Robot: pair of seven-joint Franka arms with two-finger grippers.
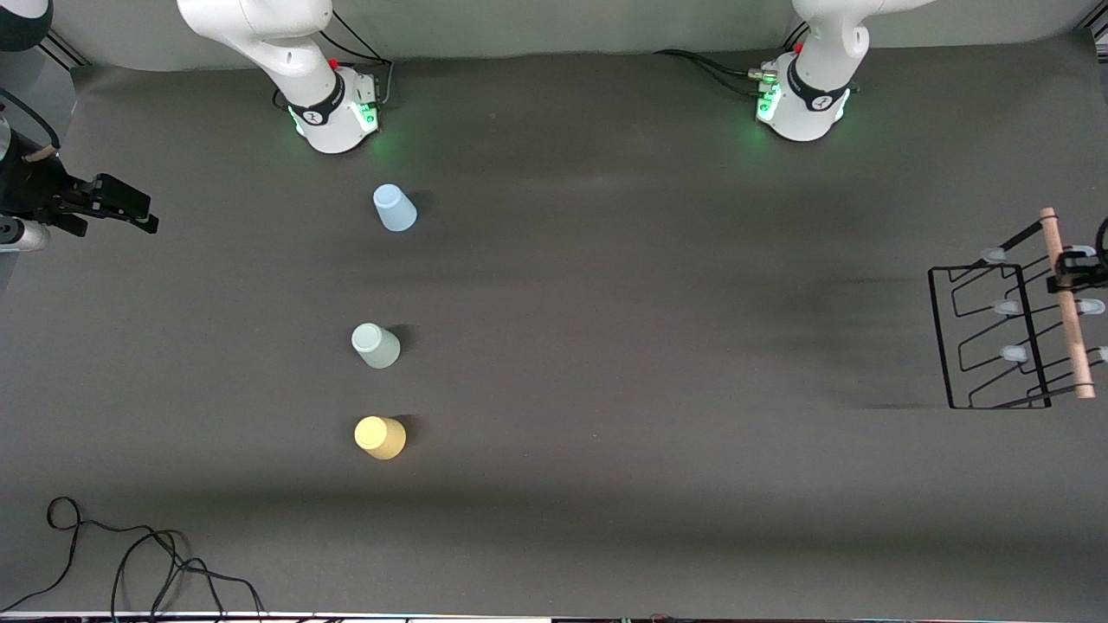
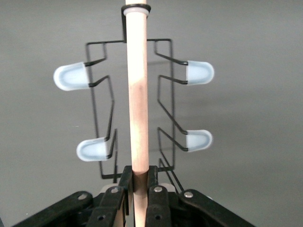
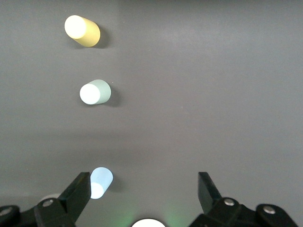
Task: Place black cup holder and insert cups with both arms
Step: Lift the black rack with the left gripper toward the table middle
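The black cup holder will leave my left gripper and come to rest in the middle of the table on the bare grey surface (image 1: 527, 302), beside the mint green cup.
The black cup holder (image 1: 995, 337) is at the left arm's end of the table, its wooden handle (image 1: 1066, 303) on top and its pale-capped prongs (image 2: 71, 76) sticking out sideways. My left gripper (image 1: 1073, 270) (image 2: 140, 172) is shut on that handle (image 2: 138, 94). Three cups stand upside down in a row toward the right arm's end: light blue (image 1: 395, 208) (image 3: 101, 182) farthest from the front camera, mint green (image 1: 376, 345) (image 3: 95, 91) in the middle, yellow (image 1: 380, 437) (image 3: 82, 30) nearest. My right gripper (image 1: 121, 208) (image 3: 144, 179) hangs open and empty high above the table's end, well apart from the cups.
Both arm bases (image 1: 333, 108) (image 1: 801, 104) stand along the table's edge farthest from the front camera. A loose black cable (image 1: 130, 562) lies near the front corner at the right arm's end. Only bare grey table (image 1: 649, 346) lies between the cups and the holder.
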